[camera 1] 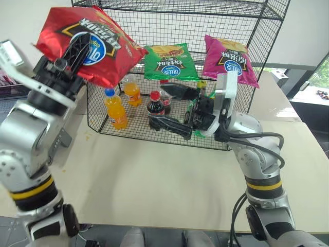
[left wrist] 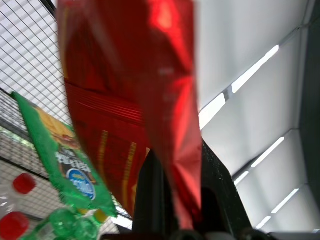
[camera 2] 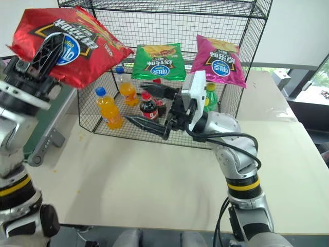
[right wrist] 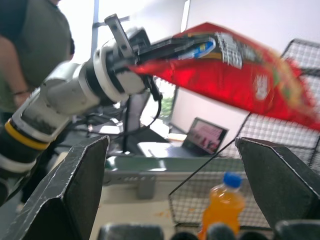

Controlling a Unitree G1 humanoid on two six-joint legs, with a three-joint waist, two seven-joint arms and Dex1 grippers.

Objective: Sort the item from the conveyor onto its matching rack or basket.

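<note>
I need to release the red crisp bag with my left gripper on the rack's shelf [camera 1: 122,53] beside the green bag, above the orange soda bottles.
The item, a glossy red crisp bag [camera 1: 97,43] with a round blue logo, hangs high at the left in front of the tall black wire rack [camera 1: 205,15]. My left gripper [camera 1: 78,49] is shut on the bag's near edge, and its black fingers [left wrist: 150,200] pinch the foil. My right gripper [camera 1: 160,105] points left in front of the rack's lower basket, open and holding nothing. A strip of the conveyor's grey frame [camera 2: 51,131] runs along the table's left side, below my left arm.
A green bag [camera 1: 169,63] and a magenta bag [camera 1: 229,60] lie on the rack's shelf. Orange soda bottles [camera 1: 115,109] and a cola bottle [camera 1: 156,104] stand in the mesh basket. A beige table [camera 1: 154,180] lies in front. A person [right wrist: 30,40] stands beyond the conveyor.
</note>
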